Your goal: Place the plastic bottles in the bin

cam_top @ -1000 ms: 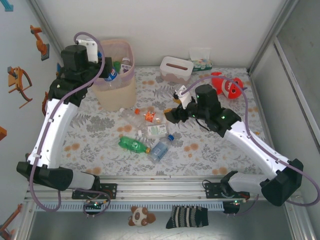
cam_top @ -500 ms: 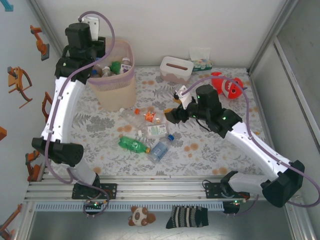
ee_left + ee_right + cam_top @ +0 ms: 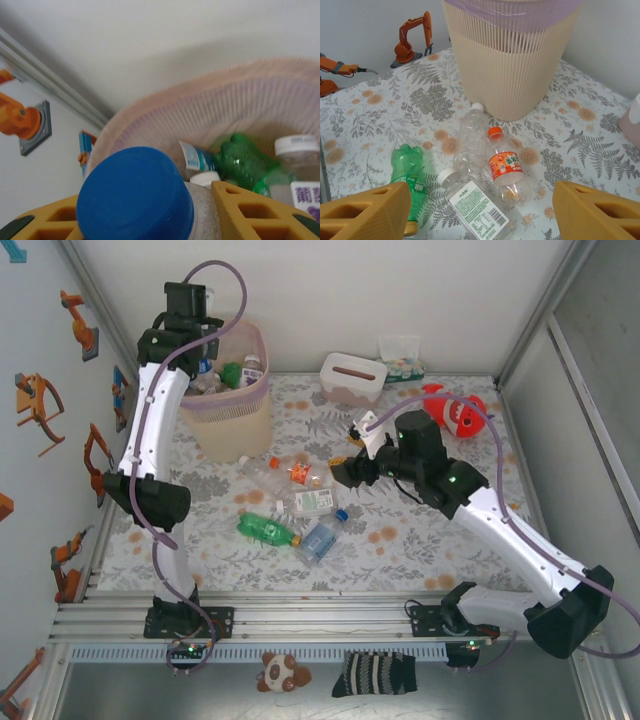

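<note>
I need to let go of the clear bottle, now above the pink liner, with my left gripper inside the beige bin (image 3: 206, 387) (image 3: 199, 207), next to the green bottle.
My left gripper (image 3: 190, 352) hangs over the back left rim of the beige bin (image 3: 235, 425). In the left wrist view it (image 3: 145, 217) is shut on a clear bottle with a blue cap (image 3: 135, 197), above the pink liner (image 3: 215, 100). Inside the bin lie a green bottle (image 3: 245, 160), a white-capped one (image 3: 297, 150) and a blue-labelled one (image 3: 197, 157). My right gripper (image 3: 345, 472) (image 3: 480, 212) is open above loose bottles on the table: a clear one (image 3: 470, 140), an orange-labelled one (image 3: 505, 167), a white-labelled one (image 3: 477, 210) and a green one (image 3: 410, 180). A bluish bottle (image 3: 318, 540) lies nearer.
A white tissue box (image 3: 353, 377) and a red shark plush (image 3: 455, 410) sit at the back right. Orange toy arms (image 3: 412, 37) stand by the left wall. The metal rail (image 3: 320, 615) runs along the near edge.
The left arm has lowered and swung back toward the wall, carrying the bottle from beside the bin's front to above its back left rim. The right arm has barely moved.
</note>
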